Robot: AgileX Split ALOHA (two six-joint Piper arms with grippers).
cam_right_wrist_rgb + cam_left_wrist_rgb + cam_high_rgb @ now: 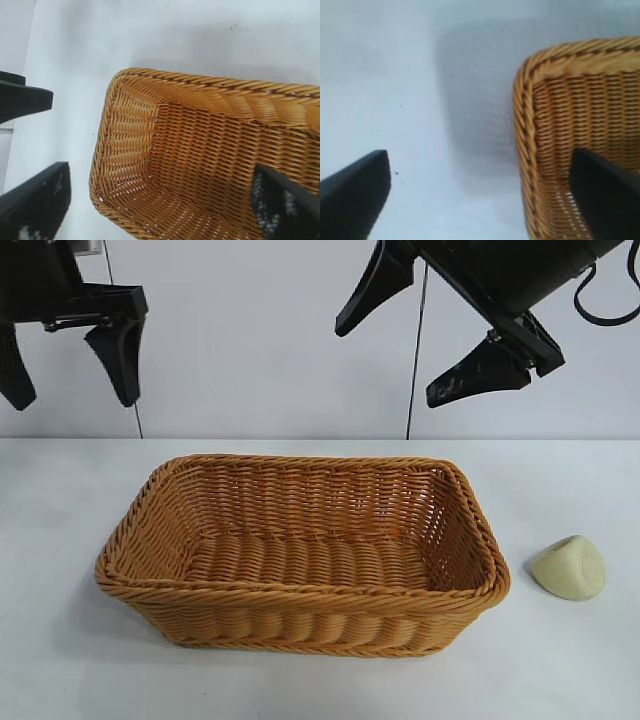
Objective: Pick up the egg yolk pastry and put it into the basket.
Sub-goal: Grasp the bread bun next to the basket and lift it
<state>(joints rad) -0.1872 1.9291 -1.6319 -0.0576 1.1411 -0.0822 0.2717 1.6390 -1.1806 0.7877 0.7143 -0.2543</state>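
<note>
The right gripper goes next to the egg yolk pastry beside the basket, to close on the pastry's top part (573, 551) from both sides.
The egg yolk pastry (569, 567), a small pale cream dome, lies on the white table just right of the basket (300, 592), apart from it. The orange-tan wicker basket stands mid-table with nothing inside. My left gripper (72, 390) hangs open high above the table, back left of the basket; its wrist view shows one basket corner (525, 125) between its open fingers (479, 165). My right gripper (386, 366) hangs open high over the basket's back right. Its wrist view looks down into the basket (210, 82) between its fingers (160, 172). Neither wrist view shows the pastry.
The white table (60, 540) spreads bare to the left of the basket and in front of it. A pale wall (260, 340) with two thin vertical seams rises behind. A black part (22, 100) shows at the right wrist view's edge.
</note>
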